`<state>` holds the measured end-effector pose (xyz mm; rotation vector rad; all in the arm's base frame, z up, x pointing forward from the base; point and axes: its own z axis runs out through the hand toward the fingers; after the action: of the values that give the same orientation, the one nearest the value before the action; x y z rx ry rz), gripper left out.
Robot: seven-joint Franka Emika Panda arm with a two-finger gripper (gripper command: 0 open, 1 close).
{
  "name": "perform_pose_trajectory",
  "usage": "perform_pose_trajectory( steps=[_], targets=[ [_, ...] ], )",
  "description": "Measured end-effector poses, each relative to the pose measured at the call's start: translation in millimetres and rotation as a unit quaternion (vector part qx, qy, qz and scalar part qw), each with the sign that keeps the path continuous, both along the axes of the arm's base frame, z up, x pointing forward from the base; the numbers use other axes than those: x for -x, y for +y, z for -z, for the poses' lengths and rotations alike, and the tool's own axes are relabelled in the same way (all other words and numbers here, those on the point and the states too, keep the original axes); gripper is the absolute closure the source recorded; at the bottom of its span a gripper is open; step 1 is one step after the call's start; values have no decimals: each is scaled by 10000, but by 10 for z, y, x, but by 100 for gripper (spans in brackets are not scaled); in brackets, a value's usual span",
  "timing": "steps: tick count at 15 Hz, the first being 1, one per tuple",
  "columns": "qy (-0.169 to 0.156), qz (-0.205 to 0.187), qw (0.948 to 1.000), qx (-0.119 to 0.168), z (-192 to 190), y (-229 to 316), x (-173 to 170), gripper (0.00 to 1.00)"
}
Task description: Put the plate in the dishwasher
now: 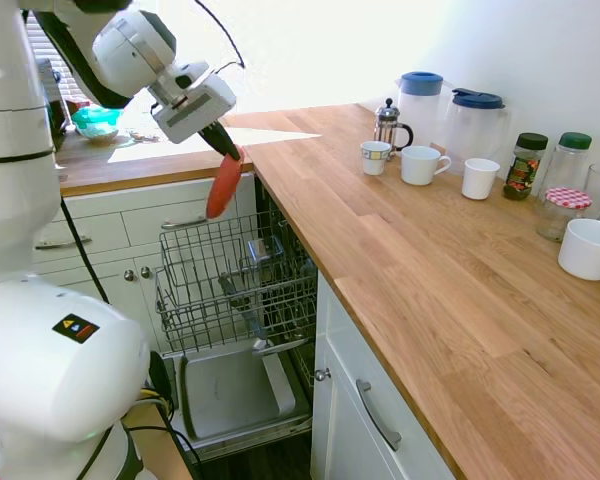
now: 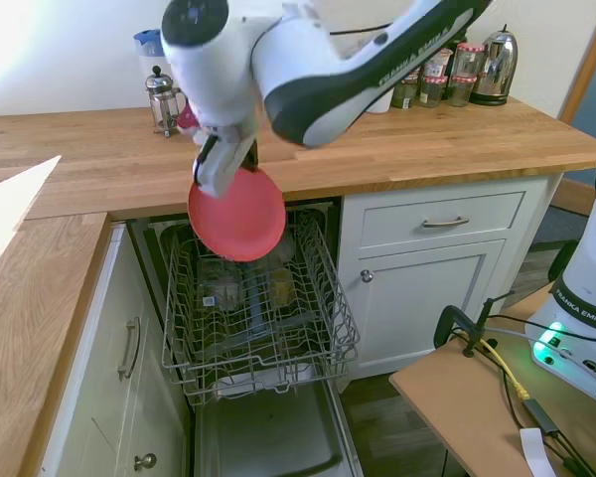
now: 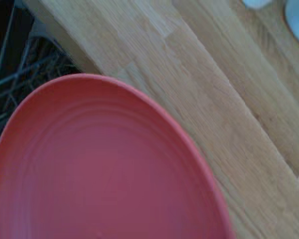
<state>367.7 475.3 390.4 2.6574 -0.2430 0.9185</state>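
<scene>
My gripper has the coral-red plate, which hangs just above the upper rack's back. It will let go of the plate on edge in the upper rack (image 1: pixel 215 263) beside the clear container.
The coral-red plate (image 1: pixel 223 187) hangs on edge in the air, gripped at its upper rim by my gripper (image 1: pixel 230 152), which is shut on it. From the other side the plate (image 2: pixel 237 213) shows its round face, just above the back of the pulled-out upper rack (image 2: pixel 258 298) of the dishwasher (image 1: pixel 242 300). The gripper (image 2: pixel 224 167) comes down from the counter's edge. In the wrist view the plate (image 3: pixel 99 169) fills most of the picture, with wooden counter behind it. The dishwasher's door (image 1: pixel 235 392) lies folded down and open.
White mugs (image 1: pixel 421 164), a French press (image 1: pixel 389 124) and two jugs (image 1: pixel 472 123) stand on the wooden counter (image 1: pixel 430 290). Jars (image 1: pixel 526 165) and a white bowl (image 1: pixel 589 247) sit further right. White drawers (image 2: pixel 442 221) flank the dishwasher. A few items lie in the rack (image 1: pixel 265 250).
</scene>
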Motion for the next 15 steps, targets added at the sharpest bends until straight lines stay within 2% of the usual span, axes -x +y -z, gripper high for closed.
perform_pose_trajectory(
  steps=[1, 3, 7, 10, 15],
  targets=[
    [-33, -202, 9993, 304, 200, 119, 64, 100],
    [-28, -585, 9947, 841, 517, 327, 206, 100],
    [307, -1241, 9749, 1824, 927, 525, 219, 100],
    [523, -1385, 9668, 2081, 1327, 656, 98, 100],
    [626, -1496, 9584, 2349, 1908, 1108, 106, 100]
  ],
)
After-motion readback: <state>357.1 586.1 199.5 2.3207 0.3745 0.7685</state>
